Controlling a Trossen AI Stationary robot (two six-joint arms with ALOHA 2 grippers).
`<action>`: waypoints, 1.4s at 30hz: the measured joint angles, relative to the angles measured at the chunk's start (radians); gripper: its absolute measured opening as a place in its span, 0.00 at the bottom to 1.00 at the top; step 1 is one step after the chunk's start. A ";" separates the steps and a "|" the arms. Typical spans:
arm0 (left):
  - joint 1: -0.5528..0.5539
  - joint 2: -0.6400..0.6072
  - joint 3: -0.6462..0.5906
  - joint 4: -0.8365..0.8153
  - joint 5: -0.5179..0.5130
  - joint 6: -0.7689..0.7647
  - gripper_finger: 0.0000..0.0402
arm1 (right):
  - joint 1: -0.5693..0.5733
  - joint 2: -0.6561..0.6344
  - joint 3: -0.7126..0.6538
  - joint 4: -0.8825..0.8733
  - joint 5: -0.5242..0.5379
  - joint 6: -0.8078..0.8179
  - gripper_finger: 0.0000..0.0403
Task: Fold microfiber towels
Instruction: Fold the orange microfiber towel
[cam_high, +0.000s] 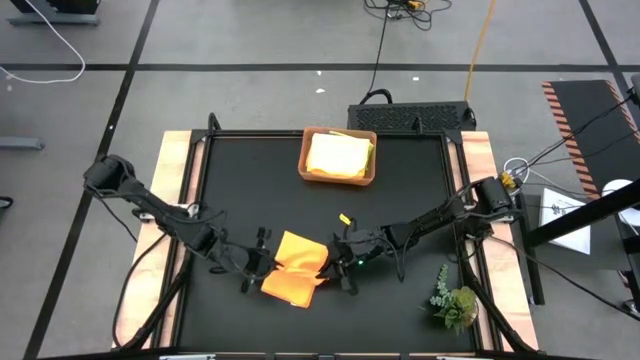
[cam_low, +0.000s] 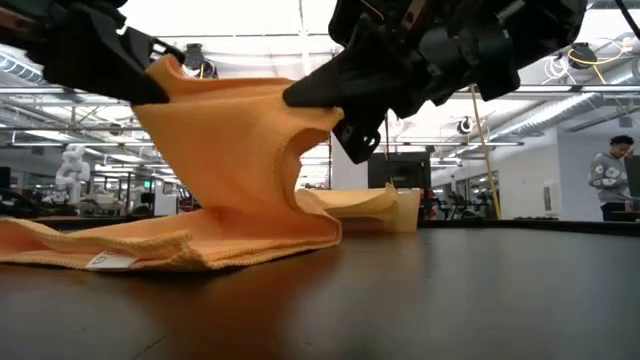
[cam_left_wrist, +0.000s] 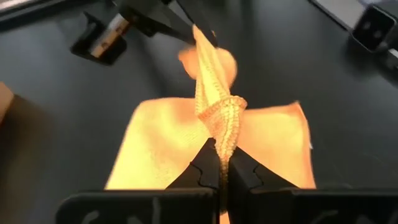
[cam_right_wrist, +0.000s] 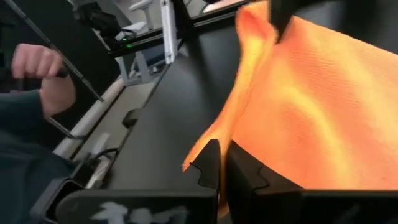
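Note:
The towel's side curves inward below my right gripper's pinch, so next I open my right gripper, take the towel's raised edge's corner (cam_low: 324, 119) and pull it straight before folding.
An orange microfiber towel (cam_high: 295, 268) sits near the table's front middle, partly raised between my two grippers. My left gripper (cam_left_wrist: 222, 149) is shut on its left end and my right gripper (cam_right_wrist: 222, 152) on its right end. In the low view the towel (cam_low: 230, 160) rises like a tent, and its lower part with a white label (cam_low: 110, 262) lies on the table. A brown tray (cam_high: 305, 170) at the far middle holds folded yellow towels (cam_high: 338, 155). My left gripper pinches a bunched, gathered bit of the towel's raised edge (cam_left_wrist: 226, 121) between its two fingers, slanting down from the table's left. The cloth runs from there up to the other gripper, while the rest lies spread on the table below. My right gripper pinches the towel's raised edge at its right end (cam_right_wrist: 214, 134) between its two fingers, coming from the table's right and tipped a little down. Whether it has one layer or several, I cannot tell. The cloth slopes from the fingers down to the table.
A green plant sprig (cam_high: 452, 300) lies at the near right of the table. A small yellow bit (cam_high: 345, 218) is fixed to the right gripper. A person's hand (cam_right_wrist: 37, 68) shows past the table's edge in the right wrist view.

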 joint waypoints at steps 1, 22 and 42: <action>-0.006 0.000 -0.002 -0.004 0.001 -0.009 0.01 | 0.005 0.003 -0.001 0.009 -0.001 0.005 0.01; -0.127 0.002 -0.011 0.002 -0.069 -0.128 0.01 | 0.058 0.014 -0.004 0.061 0.084 -0.103 0.03; -0.119 0.002 -0.010 0.034 -0.225 -0.086 0.02 | 0.044 0.225 -0.002 0.385 0.173 0.047 0.65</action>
